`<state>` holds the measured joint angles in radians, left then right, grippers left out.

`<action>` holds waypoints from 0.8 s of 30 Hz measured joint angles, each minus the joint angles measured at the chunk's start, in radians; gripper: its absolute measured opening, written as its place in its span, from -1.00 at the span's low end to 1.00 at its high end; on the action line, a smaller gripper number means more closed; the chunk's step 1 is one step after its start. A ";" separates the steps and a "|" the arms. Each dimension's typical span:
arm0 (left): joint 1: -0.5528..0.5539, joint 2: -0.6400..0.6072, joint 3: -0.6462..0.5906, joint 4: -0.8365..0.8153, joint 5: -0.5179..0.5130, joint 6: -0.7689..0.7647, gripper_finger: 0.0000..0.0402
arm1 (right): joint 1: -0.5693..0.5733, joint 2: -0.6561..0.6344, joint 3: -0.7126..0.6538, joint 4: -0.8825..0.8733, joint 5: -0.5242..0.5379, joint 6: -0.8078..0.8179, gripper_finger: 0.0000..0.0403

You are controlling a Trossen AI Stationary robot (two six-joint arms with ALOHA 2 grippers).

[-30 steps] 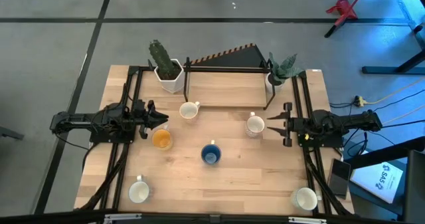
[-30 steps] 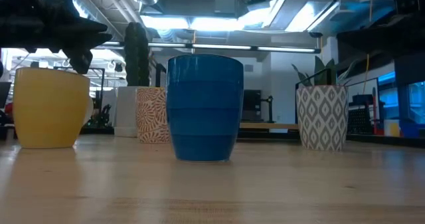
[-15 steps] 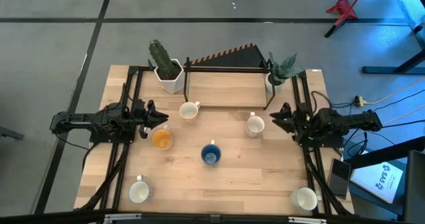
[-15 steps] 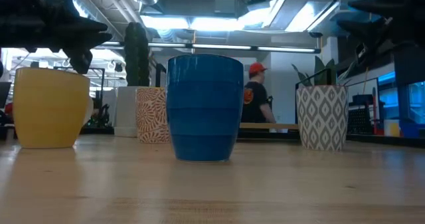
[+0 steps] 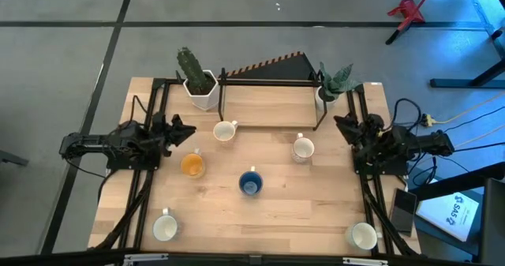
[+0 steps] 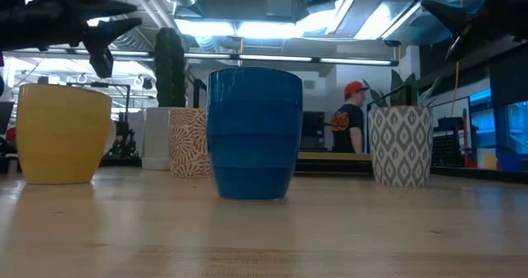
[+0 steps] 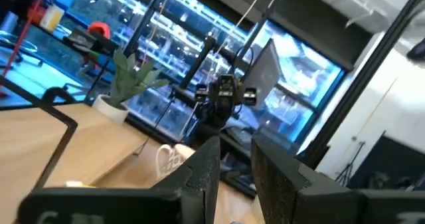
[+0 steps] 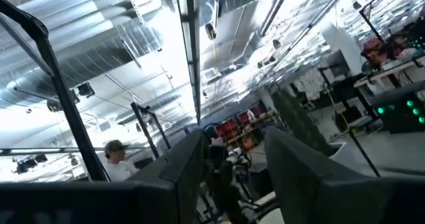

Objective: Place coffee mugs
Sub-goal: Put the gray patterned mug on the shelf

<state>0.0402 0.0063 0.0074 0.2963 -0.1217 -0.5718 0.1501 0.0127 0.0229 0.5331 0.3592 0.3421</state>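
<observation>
I need to close my right gripper on the rim (image 5: 301, 138) next to the handle of the patterned mug, the one closest to the leafy plant pot.
Six mugs stand upright on their bases on the wooden table: a white one (image 5: 225, 131) in front of the shelf, a patterned white one (image 5: 302, 148), an orange one (image 5: 192, 165), a blue one (image 5: 251, 183) and two white ones near the front corners (image 5: 164, 226) (image 5: 363, 236). My left gripper (image 5: 185, 129) hovers at the table's left side, above and left of the orange mug, tipped upward, open by a narrow gap and empty. My right gripper (image 5: 342, 125) hovers at the right side, right of the patterned mug, tipped upward, open and empty.
A black-framed wooden shelf (image 5: 268, 100) stands at the table's far side, with a cactus pot (image 5: 197, 83) and a leafy plant pot (image 5: 330, 91) at its ends. Bare wood lies between the mugs and along the front edge. A person (image 6: 351, 129) walks in the room behind.
My right gripper has drawn back from the patterned mug toward the table's right and far edges and has tipped upward. My left gripper has drawn back a little toward the left edge and has tipped upward. The mugs have stayed in place.
</observation>
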 joint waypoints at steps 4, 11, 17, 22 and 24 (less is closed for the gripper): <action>0.000 0.000 0.000 0.157 -0.109 0.036 -0.60 | 0.000 0.028 0.094 0.008 0.000 -0.128 -0.26; 0.000 0.000 0.064 0.434 -0.202 0.014 -0.60 | 0.000 0.238 0.379 -0.019 -0.002 -0.429 -0.26; 0.000 0.046 0.253 0.239 -0.260 0.001 -0.60 | 0.000 0.511 0.694 -0.154 -0.002 -0.874 -0.26; 0.000 0.155 0.437 0.025 -0.176 -0.001 -0.60 | 0.000 0.698 0.991 -0.596 0.120 -0.900 -0.26; 0.000 0.213 0.513 -0.069 -0.150 -0.002 -0.60 | 0.000 0.765 1.107 -0.833 0.188 -0.826 -0.26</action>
<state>0.0402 0.2197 0.5205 0.2278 -0.2712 -0.5735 0.1501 0.7776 1.1298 -0.2996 0.5473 -0.4838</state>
